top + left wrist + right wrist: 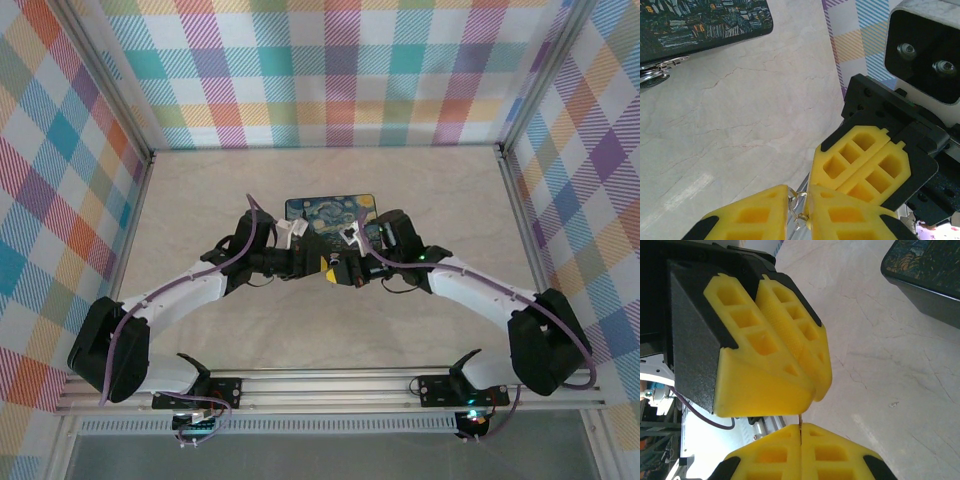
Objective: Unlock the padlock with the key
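Note:
The key's wire ring is all that my right gripper's fingers pinch, so my right gripper needs to open, turn and take the key's head (802,218) while my left gripper steadies it.
Both grippers meet well above the table, just in front of the black box with the starry-night lid (330,211). My right gripper (801,426) is shut on the key, a thin metal piece (800,421) that pokes out edge-on between its yellow pads. My left gripper (798,196) has its jaws drawn in to a narrow gap, with the key's silvery wire ring (796,206) between them but not yet pinched. The right gripper's fingers (860,160) stand right beside it. Silvery hardware (662,65) hangs at the box's edge; I cannot make out the padlock clearly.
The box (700,20) lies a short way beyond the grippers on the pale marble tabletop (200,190). Checked walls (330,70) close the table on three sides. The arms' mounting rail (330,385) runs along the near edge.

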`<control>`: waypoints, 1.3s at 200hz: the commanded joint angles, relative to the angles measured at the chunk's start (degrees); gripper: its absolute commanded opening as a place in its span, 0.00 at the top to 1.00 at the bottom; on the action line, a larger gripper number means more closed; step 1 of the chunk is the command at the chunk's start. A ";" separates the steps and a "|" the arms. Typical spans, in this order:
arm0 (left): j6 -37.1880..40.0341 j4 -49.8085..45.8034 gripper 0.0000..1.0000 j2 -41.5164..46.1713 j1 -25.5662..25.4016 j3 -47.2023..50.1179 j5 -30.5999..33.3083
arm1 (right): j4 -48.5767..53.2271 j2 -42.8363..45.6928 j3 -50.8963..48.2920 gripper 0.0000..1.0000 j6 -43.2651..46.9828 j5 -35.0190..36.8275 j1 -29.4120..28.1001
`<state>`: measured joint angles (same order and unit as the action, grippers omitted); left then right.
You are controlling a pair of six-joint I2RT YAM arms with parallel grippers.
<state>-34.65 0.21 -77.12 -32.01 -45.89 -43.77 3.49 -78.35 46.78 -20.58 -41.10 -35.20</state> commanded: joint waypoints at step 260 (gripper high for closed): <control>-8.59 10.34 1.00 -0.76 -0.51 -0.33 7.16 | -50.02 -1.38 -17.92 0.62 -39.52 7.76 1.83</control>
<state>-42.33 8.14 -77.47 -32.51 -45.60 -36.77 -39.48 -78.06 29.28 -58.24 -31.48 -32.58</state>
